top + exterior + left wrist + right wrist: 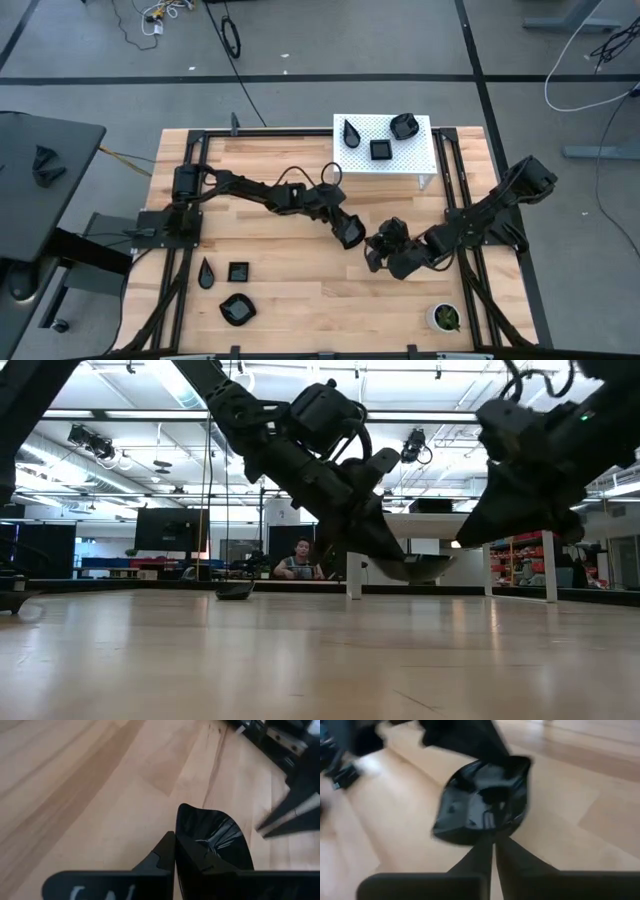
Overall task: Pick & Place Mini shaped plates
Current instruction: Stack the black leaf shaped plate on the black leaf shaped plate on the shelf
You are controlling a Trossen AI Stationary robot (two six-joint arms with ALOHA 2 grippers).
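My right fingers are nearly shut at the plate's near rim, so they should open and take that rim (509, 829) deeper before my left gripper opens.
A glossy black mini shaped plate (350, 232) hangs over the middle of the table, and my left gripper (175, 851) is shut on it. The low view shows this plate (415, 568) clear of the wood. My right gripper (494, 842) comes in from the right with its fingers almost together, their tips at the plate's near rim (485, 837). Three plates sit on a white stand (420, 160) at the back: a teardrop (352, 132), a square (380, 150) and a rounded one (403, 126). Three more lie near left: a teardrop (206, 272), a square (238, 271) and a rounded one (237, 309). My left gripper pinches the plate's rim wall (181, 832), one finger (162, 852) outside and the other (200, 862) inside the hollow. The fingers slant down from the table's left. The plate juts out beyond them, clear of the table. My right gripper's tips stand at the opposite rim; I cannot tell whether they touch it.
A small white pot with a green plant (445, 317) stands at the near right corner. Black frame rails (455, 200) run along both sides of the wooden table. Bare wood lies in the near middle. A person sits far off in the room (299, 560).
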